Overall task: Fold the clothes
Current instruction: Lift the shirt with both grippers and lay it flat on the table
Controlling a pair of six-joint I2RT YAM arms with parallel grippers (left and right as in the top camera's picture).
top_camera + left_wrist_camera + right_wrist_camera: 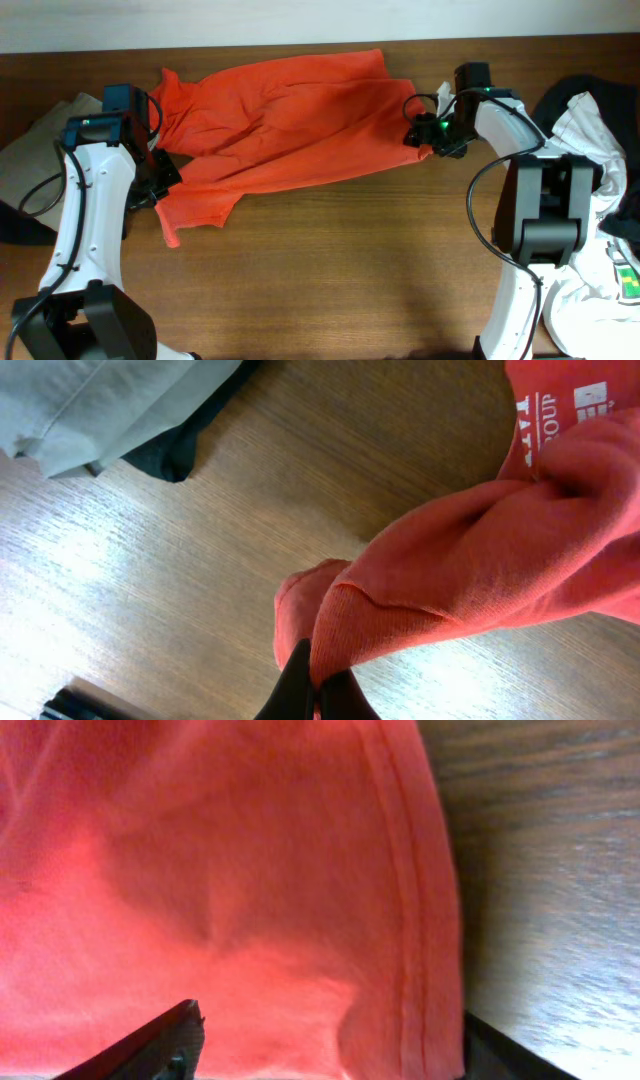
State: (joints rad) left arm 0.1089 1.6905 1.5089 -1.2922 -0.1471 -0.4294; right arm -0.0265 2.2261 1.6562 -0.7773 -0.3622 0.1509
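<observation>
Next, my left gripper lets go of the T-shirt's fold on the wooden table, at the upper edge of its drooping flap (206,227).
An orange-red T-shirt (280,120) lies crumpled across the back of the wooden table (340,270). My left gripper (163,172) is shut on a fold of the shirt near its left sleeve; in the left wrist view the fingers (320,685) pinch the red cloth (470,560) well above the tabletop. My right gripper (428,140) is at the shirt's right hem. In the right wrist view its fingers (325,1040) are spread wide, with the hemmed edge of the shirt (250,870) between them.
A beige garment (35,160) lies at the table's left edge over something dark; it also shows in the left wrist view (110,400). A white garment with dark parts (590,200) is piled at the right edge.
</observation>
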